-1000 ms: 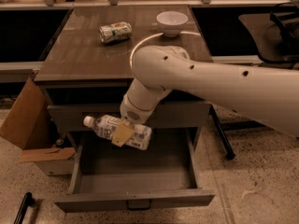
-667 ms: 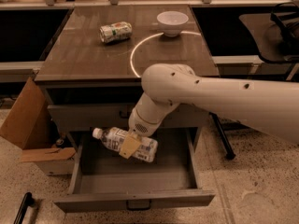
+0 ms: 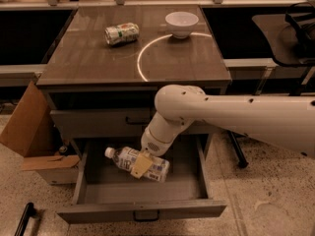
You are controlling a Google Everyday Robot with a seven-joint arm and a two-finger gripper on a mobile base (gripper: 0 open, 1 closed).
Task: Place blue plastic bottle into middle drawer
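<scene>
Next, my gripper lets go of the blue plastic bottle near the centre of the open middle drawer's bottom (image 3: 157,171).
The blue plastic bottle (image 3: 123,157), see-through and pale with a white cap, is held on its side over the open middle drawer (image 3: 142,209), cap pointing left. My gripper (image 3: 141,165) reaches down over the drawer from the white arm (image 3: 231,117) and is shut on the bottle's middle, one tan finger (image 3: 141,166) showing across the label. I cannot tell how far the bottle is from the drawer's floor, or if it touches.
A crushed green-white can (image 3: 121,33) and a white bowl (image 3: 181,23) sit on the tabletop (image 3: 98,63). The shallower drawer front (image 3: 98,122) above is closed. A cardboard box (image 3: 27,132) stands at the left. A dark chair (image 3: 295,28) is at the right.
My gripper has moved down and to the right with the bottle, from the drawer's upper left edge to over the open drawer.
</scene>
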